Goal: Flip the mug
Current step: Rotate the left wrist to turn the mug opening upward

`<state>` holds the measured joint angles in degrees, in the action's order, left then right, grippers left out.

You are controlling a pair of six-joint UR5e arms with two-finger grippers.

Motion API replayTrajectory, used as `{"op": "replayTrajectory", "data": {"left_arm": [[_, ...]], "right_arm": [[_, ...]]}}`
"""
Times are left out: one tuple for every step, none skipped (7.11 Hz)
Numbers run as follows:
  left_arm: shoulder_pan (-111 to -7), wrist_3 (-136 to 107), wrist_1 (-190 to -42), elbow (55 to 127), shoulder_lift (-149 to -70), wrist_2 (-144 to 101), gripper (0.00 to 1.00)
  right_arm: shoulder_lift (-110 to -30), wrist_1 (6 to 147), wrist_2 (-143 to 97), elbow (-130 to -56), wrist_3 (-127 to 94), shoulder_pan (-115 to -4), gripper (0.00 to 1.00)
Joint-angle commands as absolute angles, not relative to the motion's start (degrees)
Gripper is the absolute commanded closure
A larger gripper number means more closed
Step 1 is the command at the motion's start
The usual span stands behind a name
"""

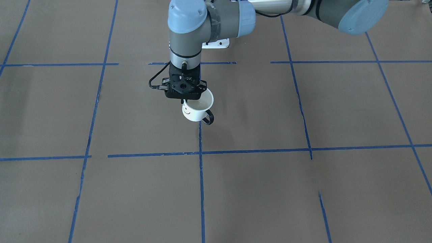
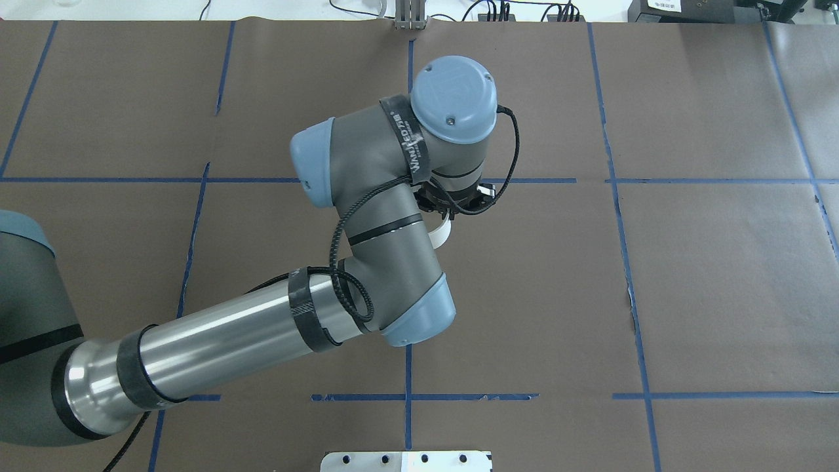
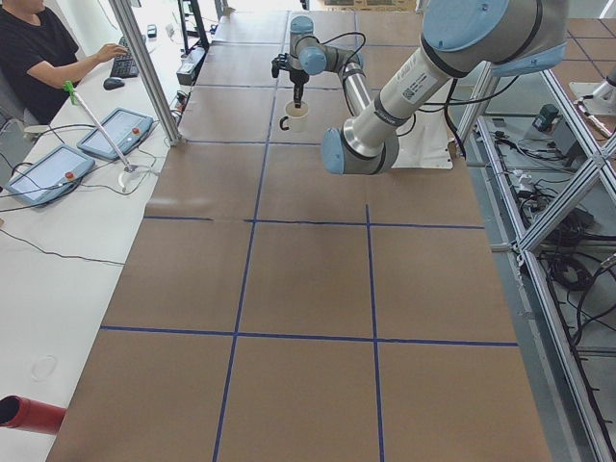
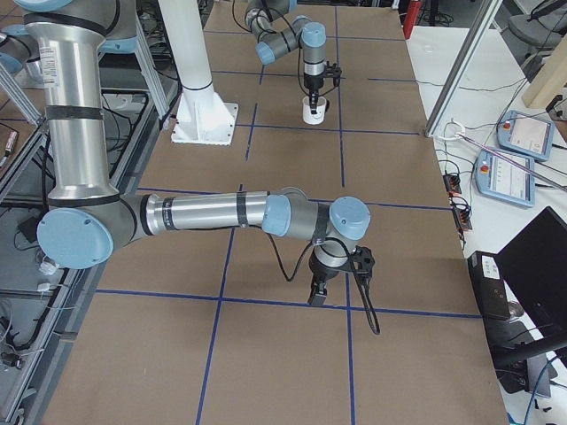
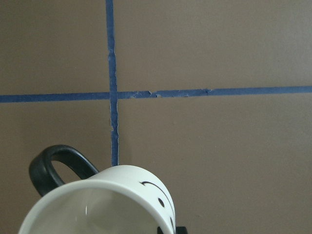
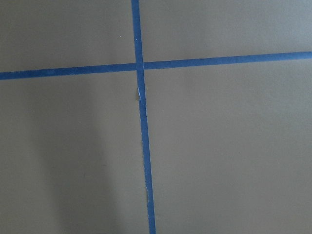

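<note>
The robot's left gripper will set the mug down on the blue tape line [image 1: 201, 117] between the tape crossing and the white mounting plate.
The mug [image 1: 195, 113] is white with a black smiley face and a black loop handle [image 1: 208, 117]. It is held mouth up above the table, slightly tilted, near a blue tape crossing. My left gripper [image 1: 185, 96] comes straight down from above and is shut on the mug's rim. In the left wrist view the mug [image 5: 97, 204] fills the bottom left, its pale inside facing the camera. In the overhead view only a white sliver of the mug [image 2: 440, 235] shows under the wrist. My right gripper [image 4: 317, 297] hangs low over bare table far from the mug; I cannot tell whether it is open.
The table [image 1: 303, 189] is covered in brown paper with a grid of blue tape lines. A white mounting plate [image 1: 216, 44] sits behind the mug. An operator [image 3: 43, 58] sits at a side desk with tablets [image 3: 115, 135].
</note>
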<state>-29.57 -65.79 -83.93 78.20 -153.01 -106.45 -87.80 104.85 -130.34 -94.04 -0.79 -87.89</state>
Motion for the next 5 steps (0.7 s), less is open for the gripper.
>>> {"op": "replayTrajectory", "data": {"left_arm": [[-28.3, -63.7, -82.4, 75.0, -154.2, -105.6, 1.0], [-27.8, -63.7, -82.4, 74.9, -153.8, -105.5, 1.0], [-27.7, -63.6, -82.4, 74.9, -153.2, -105.5, 1.0], [-27.7, -63.1, -82.4, 74.9, -152.9, -105.4, 1.0], [-27.7, -62.8, -82.6, 75.1, -152.2, -105.5, 1.0]], "right_arm": [[-87.8, 104.9, -130.3, -94.0, -0.8, -87.9, 0.0], [-87.8, 104.9, -130.3, -94.0, -0.8, -87.9, 0.0], [-87.8, 104.9, -130.3, -94.0, -0.8, -87.9, 0.0], [-87.8, 104.9, -130.3, -94.0, -0.8, -87.9, 0.0], [-87.8, 104.9, -130.3, -94.0, -0.8, -87.9, 0.0]]}}
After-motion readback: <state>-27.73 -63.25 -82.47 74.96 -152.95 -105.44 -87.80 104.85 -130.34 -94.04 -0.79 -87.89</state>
